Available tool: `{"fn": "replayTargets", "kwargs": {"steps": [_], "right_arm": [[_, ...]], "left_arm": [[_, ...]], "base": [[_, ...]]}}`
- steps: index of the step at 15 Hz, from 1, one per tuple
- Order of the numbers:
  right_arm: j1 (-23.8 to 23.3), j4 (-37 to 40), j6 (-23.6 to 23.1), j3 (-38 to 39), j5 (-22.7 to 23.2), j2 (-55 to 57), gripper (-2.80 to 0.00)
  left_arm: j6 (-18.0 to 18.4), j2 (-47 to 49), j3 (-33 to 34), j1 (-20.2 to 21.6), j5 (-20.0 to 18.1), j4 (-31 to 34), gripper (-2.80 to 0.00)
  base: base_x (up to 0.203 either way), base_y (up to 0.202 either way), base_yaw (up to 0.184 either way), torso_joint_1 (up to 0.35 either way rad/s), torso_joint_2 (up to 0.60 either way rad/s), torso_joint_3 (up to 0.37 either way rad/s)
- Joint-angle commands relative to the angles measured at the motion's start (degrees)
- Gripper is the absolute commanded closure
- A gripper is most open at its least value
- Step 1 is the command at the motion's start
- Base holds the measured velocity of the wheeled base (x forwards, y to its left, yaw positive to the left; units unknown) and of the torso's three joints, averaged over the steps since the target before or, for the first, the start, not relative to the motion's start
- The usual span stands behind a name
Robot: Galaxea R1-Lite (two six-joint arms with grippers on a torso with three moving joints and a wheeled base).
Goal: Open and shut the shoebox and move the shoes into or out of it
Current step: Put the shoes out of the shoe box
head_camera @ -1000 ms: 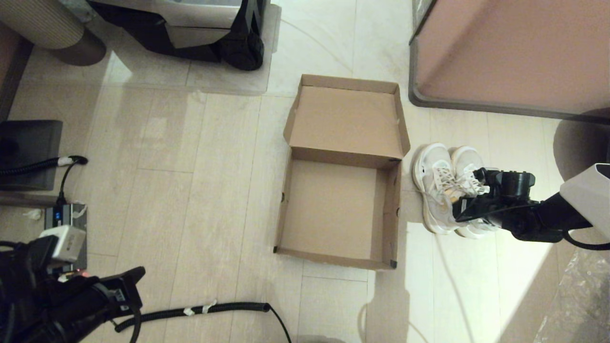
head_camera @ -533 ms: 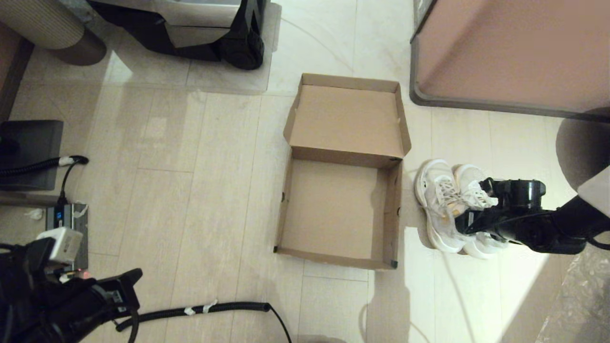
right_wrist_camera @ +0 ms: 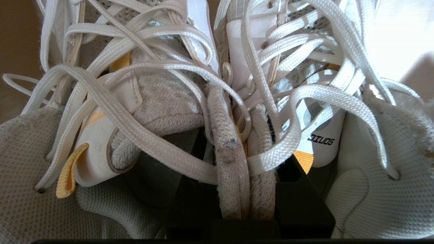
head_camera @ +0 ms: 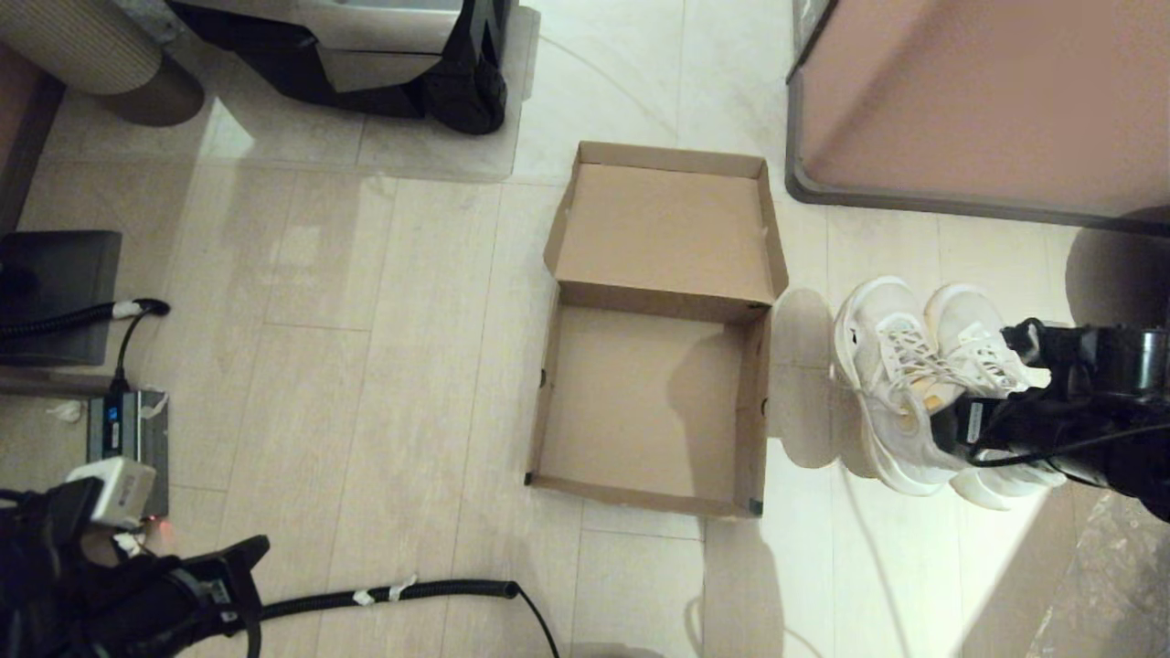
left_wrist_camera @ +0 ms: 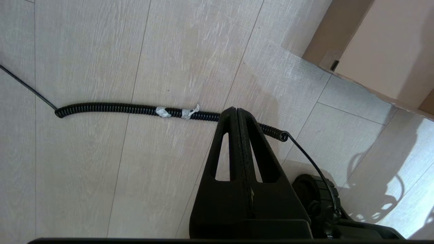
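Note:
The robot's right gripper needs to release the white sneakers on the floor (head_camera: 877, 371) next to the brown shoebox, on the side toward the cabinet.
The brown shoebox (head_camera: 755, 402) sits open and empty on the floor, its flap lid (head_camera: 667, 228) folded back on the far side. Right of it, the pair of white sneakers (head_camera: 900, 384) hangs above the floor, casting shadows beside the box. My right gripper (head_camera: 983, 420) is shut on them. In the right wrist view the sneakers (right_wrist_camera: 162, 101) fill the picture, and the right gripper (right_wrist_camera: 242, 162) pinches the two inner collars together between its black fingers (right_wrist_camera: 312, 196). My left gripper (head_camera: 247, 557) is parked high at the near left, its jaws pressed together (left_wrist_camera: 237, 110).
A pinkish-brown cabinet (head_camera: 987, 100) with a grey rim stands at the far right, close to the box lid. A black coiled cable (head_camera: 393, 594) lies on the floor near the left arm. A dark machine (head_camera: 366, 55) stands at the far left and a power strip (head_camera: 128, 429) at the left.
My right gripper has lifted the sneakers off the floor and carried them up and to the right, away from the box's side. The box and left arm have stayed put.

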Motion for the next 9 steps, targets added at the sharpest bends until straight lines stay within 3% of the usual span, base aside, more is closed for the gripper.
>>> {"fn": "replayTargets", "kwargs": {"steps": [1,6,9], "right_arm": [[0.0,0.5,-0.8,5.2,-0.1,-10.7,0.0],[0.4,1.2,-3.4,18.3,0.7,-18.1,0.0],[0.5,0.0,-1.7,16.5,0.6,-11.9,0.0]], "left_arm": [[0.0,0.5,0.2,0.0,0.1,-0.1,0.0],[0.5,0.4,2.5,0.0,0.1,-0.4,0.0],[2.8,0.0,1.8,-0.1,-0.2,-0.7,0.0]], "base": [[0.0,0.0,0.0,0.0,0.0,0.0],[0.0,0.0,0.0,0.0,0.0,0.0],[0.0,0.0,0.0,0.0,0.0,0.0]]}}
